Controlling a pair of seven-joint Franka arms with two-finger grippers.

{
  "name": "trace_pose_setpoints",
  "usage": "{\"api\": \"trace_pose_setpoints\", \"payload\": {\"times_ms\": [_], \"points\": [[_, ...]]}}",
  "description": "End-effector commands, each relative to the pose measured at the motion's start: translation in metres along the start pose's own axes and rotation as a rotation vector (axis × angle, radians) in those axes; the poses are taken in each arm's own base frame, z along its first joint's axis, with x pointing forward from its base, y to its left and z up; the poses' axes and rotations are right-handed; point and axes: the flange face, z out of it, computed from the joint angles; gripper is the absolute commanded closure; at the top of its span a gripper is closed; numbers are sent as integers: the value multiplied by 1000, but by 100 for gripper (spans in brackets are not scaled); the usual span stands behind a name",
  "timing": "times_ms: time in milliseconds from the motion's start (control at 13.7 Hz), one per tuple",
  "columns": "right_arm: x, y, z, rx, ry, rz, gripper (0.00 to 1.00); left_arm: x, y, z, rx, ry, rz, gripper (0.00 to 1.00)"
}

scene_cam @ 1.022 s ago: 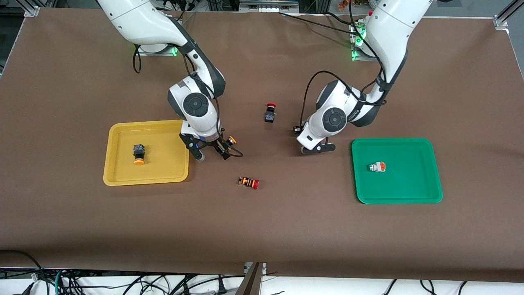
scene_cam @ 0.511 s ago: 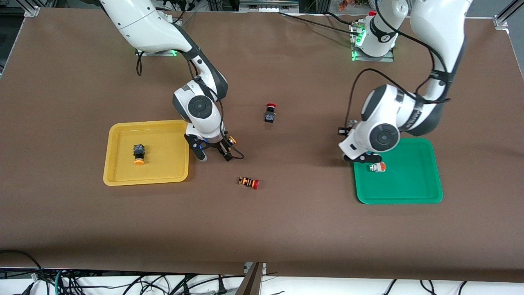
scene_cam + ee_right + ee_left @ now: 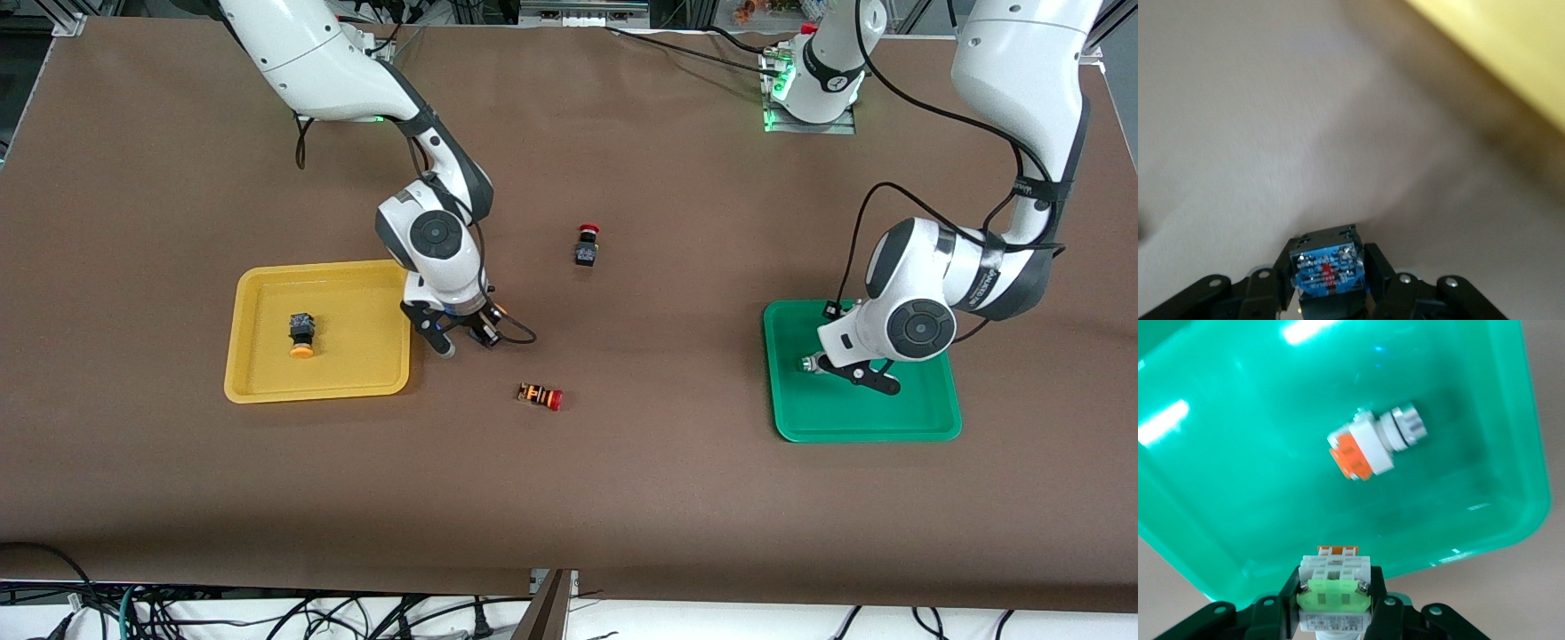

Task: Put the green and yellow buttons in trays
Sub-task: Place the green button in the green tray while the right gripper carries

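Next, my right gripper releases the yellow button with the black body between the yellow tray's other button and the rim point(image 3: 353, 358) facing the middle of the table.
My left gripper point(image 3: 855, 372) is over the green tray point(image 3: 867, 436), shut on the pale grey green-marked button point(image 3: 1335, 590). The orange-marked grey button point(image 3: 1368, 447) lies in that tray point(image 3: 1218, 487), mostly hidden under the gripper in the front view. My right gripper point(image 3: 467, 340) is shut on a black-bodied yellow button point(image 3: 1328, 263), over the table just beside the yellow tray point(image 3: 267, 391). That tray's rim shows in the right wrist view point(image 3: 1511, 47). Another black yellow-capped button point(image 3: 300, 335) lies in the yellow tray.
A black button with a red cap point(image 3: 585, 244) stands mid-table. An orange-banded button with a red cap point(image 3: 540, 396) lies nearer the front camera, close to my right gripper. Cables hang from both wrists.
My left arm has swung from mid-table toward its own end and now holds its button over the green tray. My right gripper has shifted only slightly beside the yellow tray.
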Motion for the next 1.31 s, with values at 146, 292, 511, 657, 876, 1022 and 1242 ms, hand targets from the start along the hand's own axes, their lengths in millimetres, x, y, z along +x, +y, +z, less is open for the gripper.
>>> {"api": "trace_pose_setpoints", "payload": {"times_ms": [146,292,511,657,876,1022,1242], "points": [[91,26,-54,-93,27,-289,100,12,-53,49,10,97,244,30],[125,45,-65,-118,-4,-407,100,10,-56,47,8,95,250,0],[158,70,-67,-119,-20,-508,100,2,-58,24,14,101,234,0],[174,91,-58,-101,-17,-579,100,-16,-66,-32,33,110,189,0],[181,112,-49,-51,19,-622,25,-52,-78,-110,-130,88,75,0],[187,110,-66,-51,28,-621,3,-94,-97,-163,-151,111,12,0],[204,105,-105,-89,2,-632,2,-150,-88,-231,-126,157,-37,0]]}}
